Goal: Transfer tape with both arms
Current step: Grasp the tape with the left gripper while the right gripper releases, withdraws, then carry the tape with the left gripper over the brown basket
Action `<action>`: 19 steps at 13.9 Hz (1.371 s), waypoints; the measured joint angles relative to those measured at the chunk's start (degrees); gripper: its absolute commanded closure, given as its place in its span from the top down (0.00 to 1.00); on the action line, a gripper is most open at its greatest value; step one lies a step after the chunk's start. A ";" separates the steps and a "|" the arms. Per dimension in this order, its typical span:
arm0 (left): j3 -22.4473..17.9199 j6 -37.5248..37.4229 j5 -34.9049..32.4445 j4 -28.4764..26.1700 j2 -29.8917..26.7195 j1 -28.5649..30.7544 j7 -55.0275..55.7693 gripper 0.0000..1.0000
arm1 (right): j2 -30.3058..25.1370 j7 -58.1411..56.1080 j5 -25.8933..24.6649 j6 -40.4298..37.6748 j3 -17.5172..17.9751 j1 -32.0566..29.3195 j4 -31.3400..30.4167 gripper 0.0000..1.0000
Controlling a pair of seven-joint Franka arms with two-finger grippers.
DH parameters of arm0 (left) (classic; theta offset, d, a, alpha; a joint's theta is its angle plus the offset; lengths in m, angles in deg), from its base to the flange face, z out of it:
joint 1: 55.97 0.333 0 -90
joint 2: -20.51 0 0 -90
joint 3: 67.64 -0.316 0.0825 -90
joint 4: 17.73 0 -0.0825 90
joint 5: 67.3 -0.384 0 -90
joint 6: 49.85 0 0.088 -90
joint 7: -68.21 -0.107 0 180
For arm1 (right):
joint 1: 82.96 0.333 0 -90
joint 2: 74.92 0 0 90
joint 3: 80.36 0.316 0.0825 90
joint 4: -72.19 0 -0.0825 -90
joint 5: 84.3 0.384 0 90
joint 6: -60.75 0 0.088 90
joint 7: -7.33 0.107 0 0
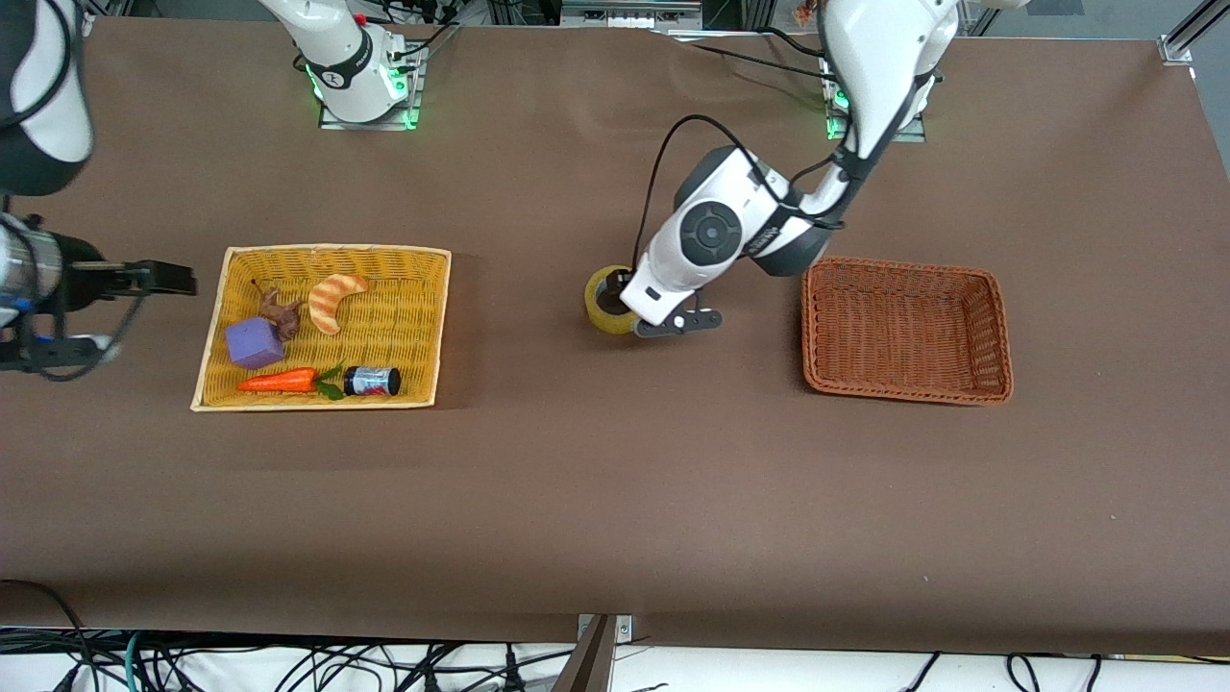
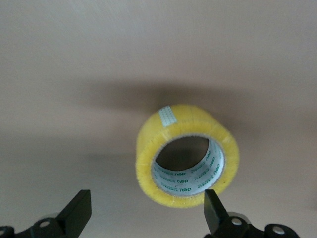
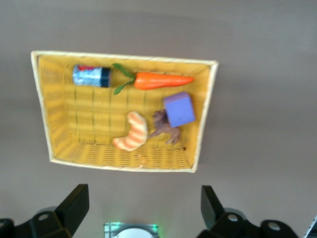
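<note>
The hole of the tape is ahead of only one finger of the robot's left gripper, so that finger should reach into the hole and the gripper will pinch the ring's wall [image 2: 145, 163].
The tape [image 1: 605, 302], a yellowish roll with a printed inner core, lies on the brown table between the two baskets with its hole facing up. My left gripper [image 1: 680, 323] hangs low just beside it, toward the brown basket. In the left wrist view the tape [image 2: 187, 154] sits ahead of one fingertip [image 2: 214, 210], and the left gripper [image 2: 147, 215] is open with bare table between its fingers. My right gripper [image 1: 130, 309] waits high up by the yellow basket at the right arm's end. The right gripper [image 3: 143, 210] is open and holds nothing.
A yellow wicker basket [image 1: 336, 248] holds an orange-striped croissant toy [image 1: 334, 300], a purple block [image 1: 254, 343], a carrot [image 1: 279, 382], a small jar [image 1: 373, 382] and a brown animal figure [image 1: 279, 309]. A brown wicker basket [image 1: 903, 264] stands toward the left arm's end.
</note>
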State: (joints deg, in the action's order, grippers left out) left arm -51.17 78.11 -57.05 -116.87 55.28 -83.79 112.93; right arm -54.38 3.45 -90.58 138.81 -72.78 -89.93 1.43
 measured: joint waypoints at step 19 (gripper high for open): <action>-1.25 6.27 -0.02 -1.43 4.60 -2.53 3.70 0.00 | -18.84 -0.36 3.72 10.06 -2.75 -0.30 -21.80 1.00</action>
State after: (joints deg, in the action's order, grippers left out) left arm -52.42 84.38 -57.07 -118.30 59.87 -86.32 116.62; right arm -73.22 3.09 -86.86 148.87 -75.52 -90.23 -20.37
